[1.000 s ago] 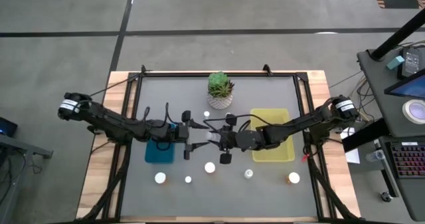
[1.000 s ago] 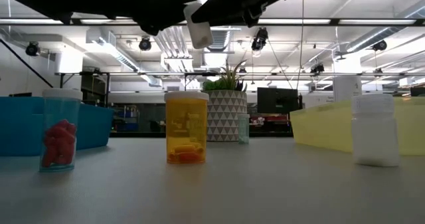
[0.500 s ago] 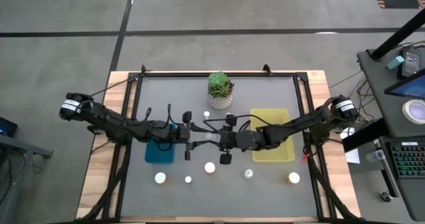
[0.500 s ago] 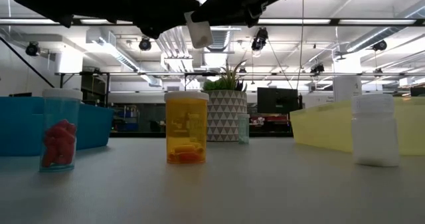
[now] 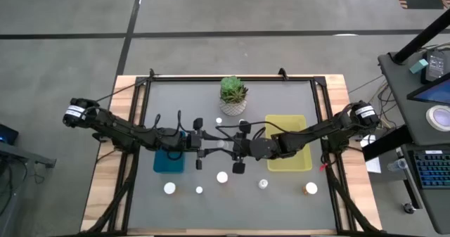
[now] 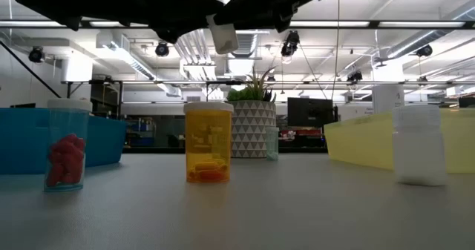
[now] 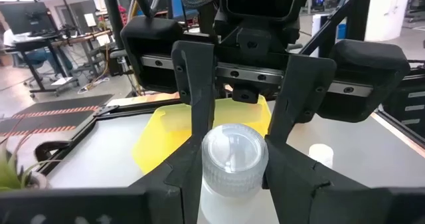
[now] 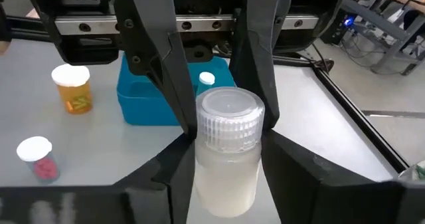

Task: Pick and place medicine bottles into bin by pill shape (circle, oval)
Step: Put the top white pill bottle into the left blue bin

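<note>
My left gripper is going to let go of the clear-white bottle in the blue bin [image 5: 176, 155], toward the edge that faces the plant's side.
A clear-white bottle [image 5: 223, 146] with a ribbed clear cap [image 8: 229, 114] hangs in the air over the table's middle, between the blue bin [image 5: 167, 162] and the yellow bin [image 5: 290, 159]. My left gripper [image 5: 211, 150] comes at it from the table's left and my right gripper [image 5: 233, 150] from the right; their fingers meet around it. In the low view the bottle [image 6: 223, 36] shows tilted, high above the mat. Other bottles stand on their bases on the mat: red-pill [image 6: 67, 150], amber [image 6: 208, 142], white [image 6: 419, 146]. My left gripper has the bottle between its two fingers [image 7: 182, 184], which lie against the body's sides [image 7: 229, 204] below the cap. The fingers come level from the table's left. The bottle is lifted clear, cap up. My right gripper has the same bottle between its two fingers [image 8: 289, 174], against the body's sides [image 8: 226, 177] below the cap. The fingers come level from the table's right, facing the left gripper. The bottle stays clear of the table, near upright.
A white pot with a green succulent [image 5: 233, 96] stands at the far middle. White-capped bottles stand along the near side [image 5: 169, 188] [image 5: 222, 177] [image 5: 311, 188] and two small ones near the pot [image 5: 198, 122]. Open mat lies between them.
</note>
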